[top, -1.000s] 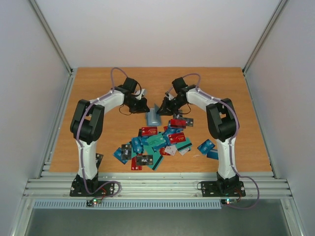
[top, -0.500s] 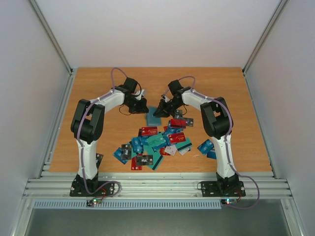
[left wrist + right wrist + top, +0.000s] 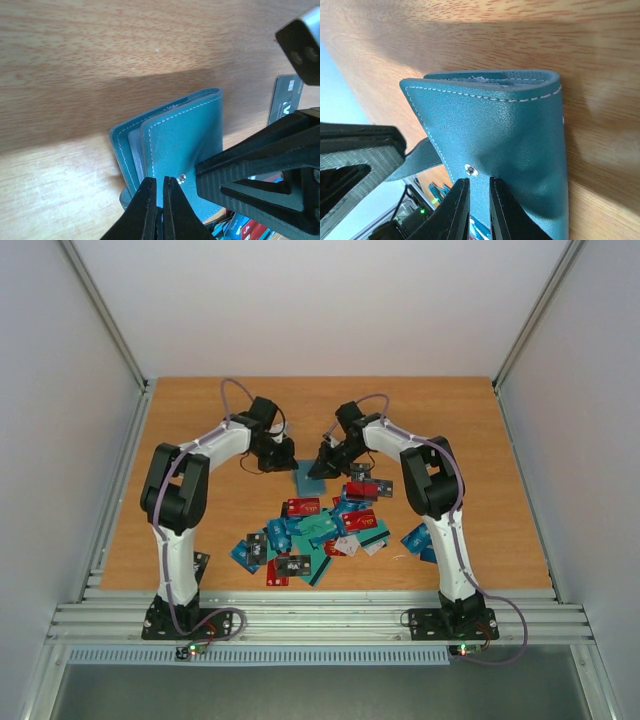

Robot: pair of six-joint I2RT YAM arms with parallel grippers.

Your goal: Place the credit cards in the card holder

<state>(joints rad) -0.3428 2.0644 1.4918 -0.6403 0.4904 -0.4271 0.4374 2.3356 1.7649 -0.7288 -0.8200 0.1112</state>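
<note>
Next, my left gripper backs away, takes the strap (image 3: 422, 159) and folds it over, because it sticks out from the card holder's side, short of the cover's snap.
The card holder (image 3: 309, 482), a dull teal folding wallet with white stitching and a metal snap, stands partly open on the wood between both grippers. My left gripper (image 3: 292, 463) is shut on its near edge by the strap, seen in the left wrist view (image 3: 158, 197), with the holder (image 3: 175, 140) in front. My right gripper (image 3: 319, 467) is shut on the cover just below the snap (image 3: 479, 197); the holder (image 3: 515, 125) fills that view. The credit cards (image 3: 320, 530), red, teal, blue and black, lie in a loose pile nearer the arm bases.
A black card (image 3: 284, 100) lies just past the holder, beside the right gripper's body (image 3: 260, 175). More cards (image 3: 425, 540) lie at the pile's right end. Grey walls enclose the wooden table (image 3: 203, 410) on the left, right and back.
My right gripper has moved left onto the card holder, and its arm has swung in. My left gripper has turned slightly at the holder's left side. The holder has shifted a little.
</note>
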